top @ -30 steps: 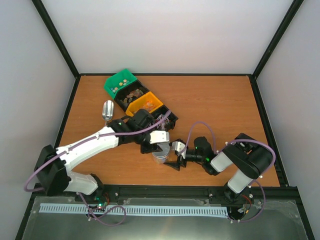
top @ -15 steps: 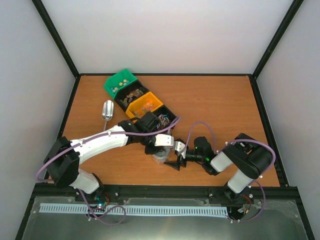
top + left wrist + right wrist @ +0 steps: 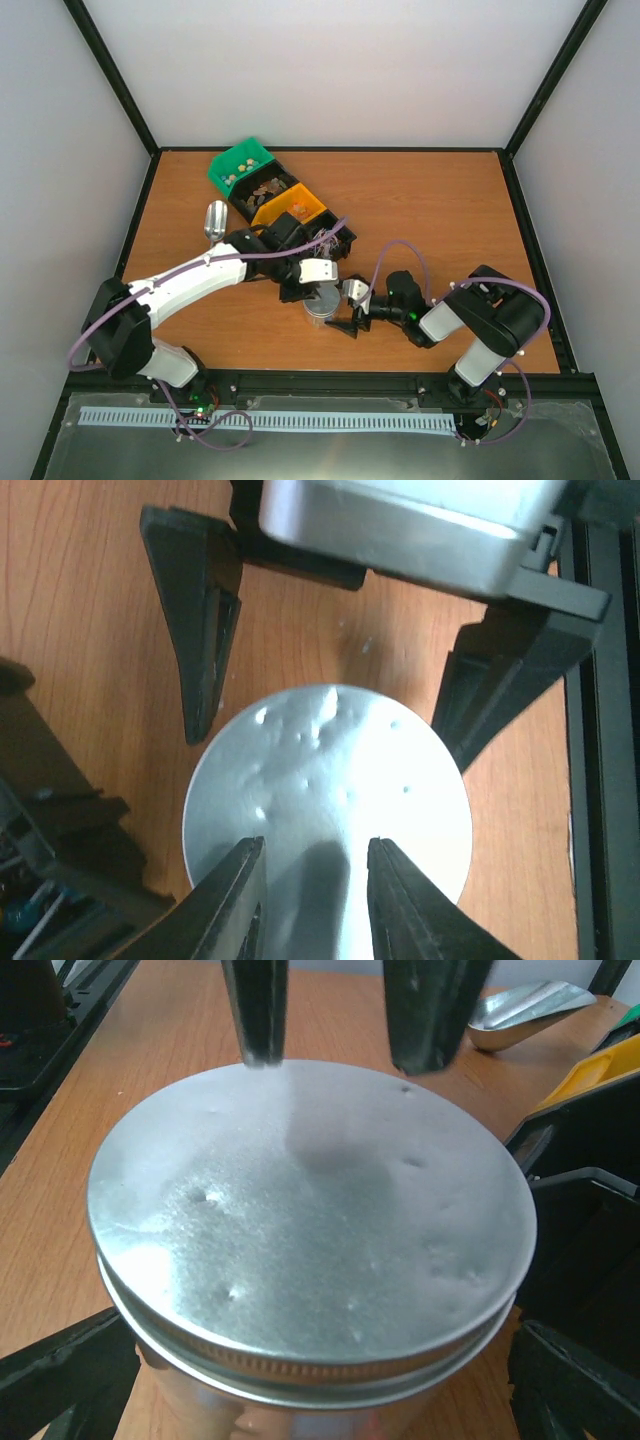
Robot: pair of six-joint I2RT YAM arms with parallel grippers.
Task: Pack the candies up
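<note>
The left gripper's fingers hover above the jar's lid, too close together to span it, so the robot should open them wide and grip the lid's rim (image 3: 187, 815) from opposite sides.
A clear jar (image 3: 321, 306) with its round silver metal lid (image 3: 310, 1210) on stands near the table's front. My right gripper (image 3: 347, 312) has its fingers (image 3: 65, 1380) spread round the jar's body, one on either side but not gripping it. My left gripper (image 3: 315, 845) hovers just over the lid (image 3: 330, 780), jaws slightly apart and empty; its fingertips (image 3: 255, 1050) show above the lid's far edge. The candies lie in a row of bins: green (image 3: 240, 166), black with brownish ones (image 3: 267, 187), orange (image 3: 291, 207), and black (image 3: 337, 235), half hidden by the left arm.
A small silver scoop (image 3: 215, 220) lies left of the bins and also shows in the right wrist view (image 3: 525, 1005). The orange bin's corner (image 3: 600, 1075) and a black bin (image 3: 580, 1210) stand close to the jar.
My left wrist swung a little right over the jar, then back left and slightly away. The jar, the lid and my right gripper have stayed in place.
</note>
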